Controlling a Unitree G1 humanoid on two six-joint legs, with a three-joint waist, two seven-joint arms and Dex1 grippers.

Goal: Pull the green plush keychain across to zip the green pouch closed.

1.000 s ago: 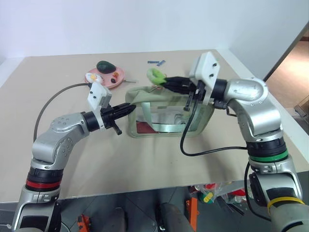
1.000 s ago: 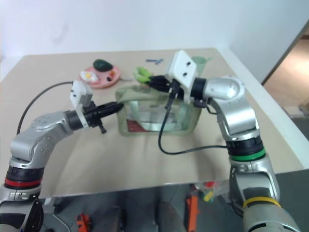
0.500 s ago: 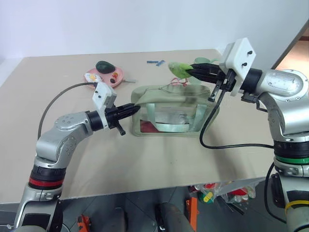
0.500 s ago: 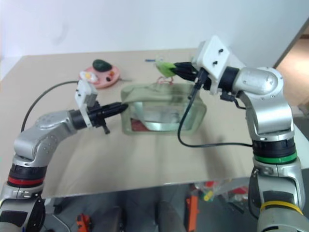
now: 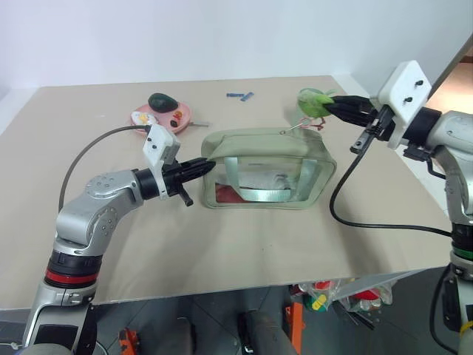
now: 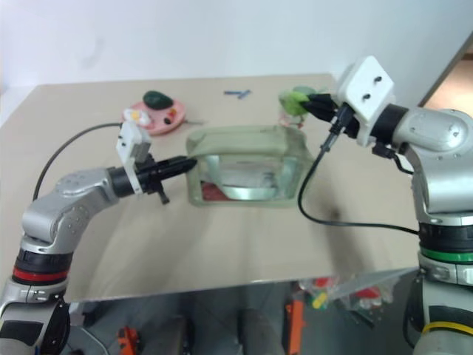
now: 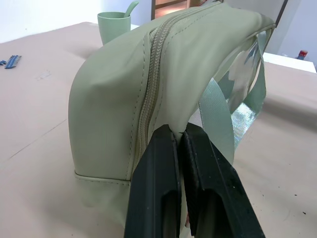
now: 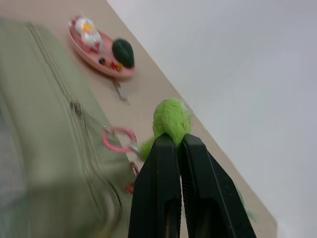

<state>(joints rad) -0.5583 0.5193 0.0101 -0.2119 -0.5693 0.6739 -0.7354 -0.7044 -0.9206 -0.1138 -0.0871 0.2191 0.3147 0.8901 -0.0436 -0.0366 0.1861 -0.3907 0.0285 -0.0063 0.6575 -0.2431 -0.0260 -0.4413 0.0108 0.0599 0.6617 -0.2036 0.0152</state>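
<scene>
The robot's right gripper should release the green plush keychain beside the green pouch's end opposite the robot's left gripper [image 5: 335,178].
The green pouch [image 5: 260,176] lies in the middle of the table, its top zipper [image 7: 148,94] running along its length. My left gripper [image 5: 206,167] is shut on the fabric at the pouch's left end [image 7: 176,130], pointing level. My right gripper [image 5: 332,106] is shut on the green plush keychain [image 5: 313,100], held in the air above and behind the pouch's right part. From the plush [image 8: 171,118] a metal clasp with a pink ring [image 8: 119,139] leads down to the pouch's zipper pull.
A pink plate [image 5: 179,115] with a dark green lump [image 5: 161,100] and a toy egg [image 5: 143,117] sits behind the pouch on the left. A small blue item [image 5: 240,95] lies further back. A pale green cup [image 7: 114,26] stands past the pouch. Black cables [image 5: 346,194] trail over the table.
My right gripper has carried the keychain rightward, from above the pouch's left-middle to near its right end, and the pouch's top has drawn flat behind it. The left gripper has kept its hold.
</scene>
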